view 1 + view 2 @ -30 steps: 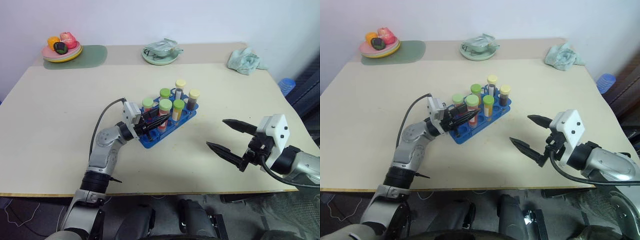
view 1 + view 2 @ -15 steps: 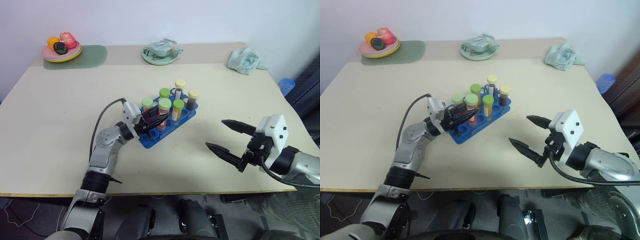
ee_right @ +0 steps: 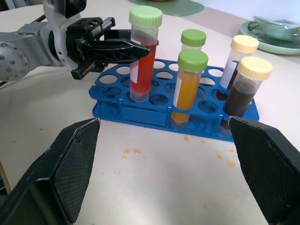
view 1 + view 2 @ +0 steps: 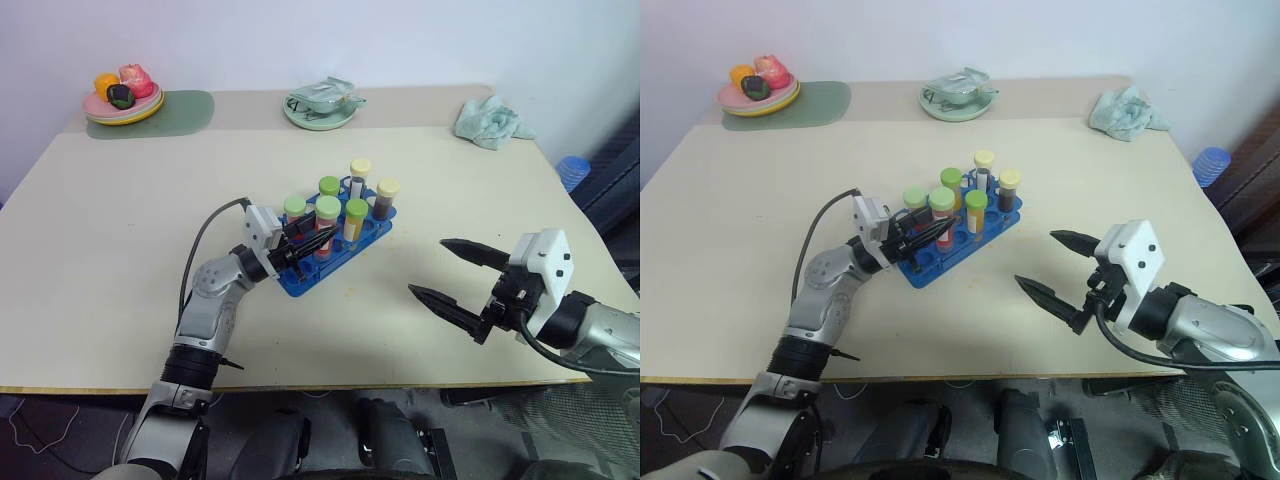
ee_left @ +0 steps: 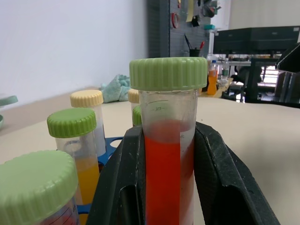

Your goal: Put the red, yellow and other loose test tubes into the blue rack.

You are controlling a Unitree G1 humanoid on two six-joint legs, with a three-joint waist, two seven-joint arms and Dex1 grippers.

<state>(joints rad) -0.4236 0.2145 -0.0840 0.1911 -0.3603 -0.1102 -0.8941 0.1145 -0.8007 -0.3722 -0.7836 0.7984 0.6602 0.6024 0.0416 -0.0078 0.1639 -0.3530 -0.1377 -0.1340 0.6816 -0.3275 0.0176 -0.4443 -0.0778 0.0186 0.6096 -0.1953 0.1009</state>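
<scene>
Next, I let go of the red tube with my left gripper in the blue rack's front-row hole two over from the nearer yellow tube, with one empty hole (image 4: 319, 263) between them.
The blue rack (image 4: 300, 282) stands mid-table and holds several capped tubes. Above it is a red tube (image 4: 328, 228) with a green cap. It is upright with its lower end just above the holes of the rack (image 3: 140, 112). My left gripper (image 4: 318, 240) is shut on this red tube (image 5: 168, 168), with a black finger (image 5: 218, 178) on each side. A yellow tube (image 3: 190, 84) with a green cap stands in the row beside it. My right gripper (image 4: 429, 267) hangs open and empty above the table, to the right of the rack and nearer the front edge.
A fruit plate (image 4: 124, 100) on a green mat (image 4: 190, 108) sits at the back left. A pale green dish (image 4: 322, 105) is at the back centre and a crumpled teal cloth (image 4: 492, 122) at the back right. Small orange drops (image 3: 131, 151) dot the table before the rack.
</scene>
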